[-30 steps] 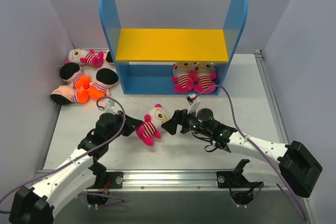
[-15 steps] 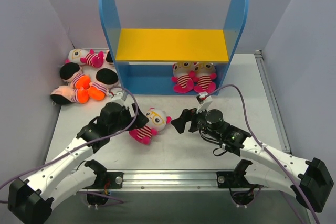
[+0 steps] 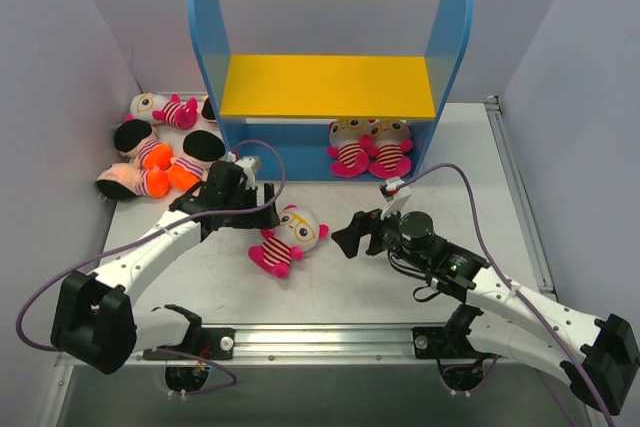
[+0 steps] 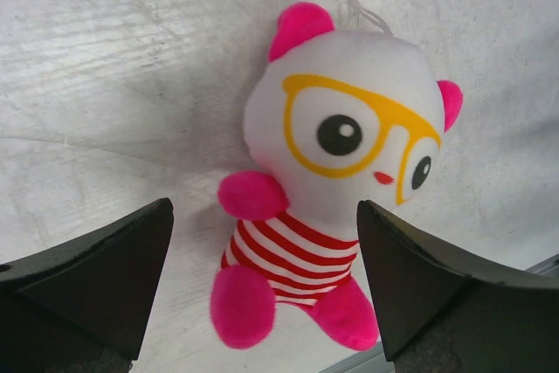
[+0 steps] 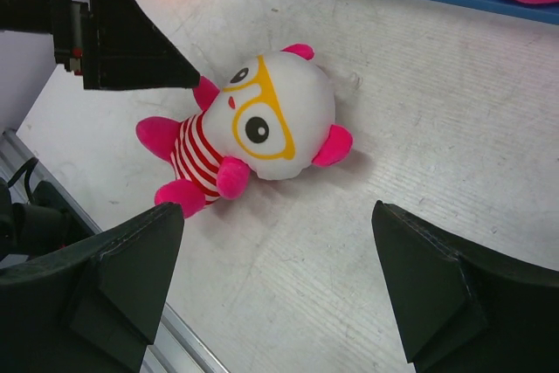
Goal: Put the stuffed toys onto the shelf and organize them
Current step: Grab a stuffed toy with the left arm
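Note:
Next, I close my left gripper on the neck [image 3: 286,240] [image 4: 316,217] of the loose stuffed toy, where its white head joins the red-striped body.
A stuffed toy [image 3: 288,240] with a white head, yellow glasses and a red-striped pink body lies loose on the table [image 3: 330,287]. In the left wrist view the toy [image 4: 345,146] lies below my open left gripper [image 4: 264,209], whose fingers touch nothing. My left gripper [image 3: 264,209] hovers just upper left of it. My right gripper [image 3: 345,235] stands open to its right, and the toy [image 5: 271,120] lies ahead of its fingers [image 5: 278,210]. The shelf [image 3: 328,85] stands at the back, with two striped toys [image 3: 368,147] on its lower level.
Several more toys [image 3: 160,152] lie in a heap left of the shelf, by the left wall. The shelf's tall blue side panels [image 3: 207,37] rise above the yellow board. A metal rail [image 3: 330,337] runs along the table's near edge.
My left gripper has opened and let go of the striped toy, which now lies on the table. The left arm has swung back toward the shelf. The right gripper has drawn slightly right.

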You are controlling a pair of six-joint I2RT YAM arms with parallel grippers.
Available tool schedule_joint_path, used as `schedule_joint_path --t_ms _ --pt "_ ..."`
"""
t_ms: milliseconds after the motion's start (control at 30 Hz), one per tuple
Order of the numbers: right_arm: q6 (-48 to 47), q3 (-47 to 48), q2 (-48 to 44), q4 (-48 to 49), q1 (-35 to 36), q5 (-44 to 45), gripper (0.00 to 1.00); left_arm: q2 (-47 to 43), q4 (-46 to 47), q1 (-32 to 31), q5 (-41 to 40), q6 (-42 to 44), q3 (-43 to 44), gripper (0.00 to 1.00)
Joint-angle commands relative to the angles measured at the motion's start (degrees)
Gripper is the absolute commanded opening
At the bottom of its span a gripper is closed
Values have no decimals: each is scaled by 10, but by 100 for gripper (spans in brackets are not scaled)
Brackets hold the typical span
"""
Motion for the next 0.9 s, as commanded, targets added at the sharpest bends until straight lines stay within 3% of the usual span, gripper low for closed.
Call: schedule_joint_path --t_ms 0,133,333,533,867 --pt "-13 17 -27 -7 6 12 93 -11 -6 60 69 44 33 95" --pt "-16 11 -30 -2 6 13 93 1 3 97 160 62 32 95" --pt "-17 11 -17 11 6 6 93 63 39 96 210 48 15 95" --pt "-16 8 -15 20 6 7 93 110 54 87 177 -20 -4 94" --pt "-17 2 -3 29 7 2 93 158 134 7 124 -92 -54 92"
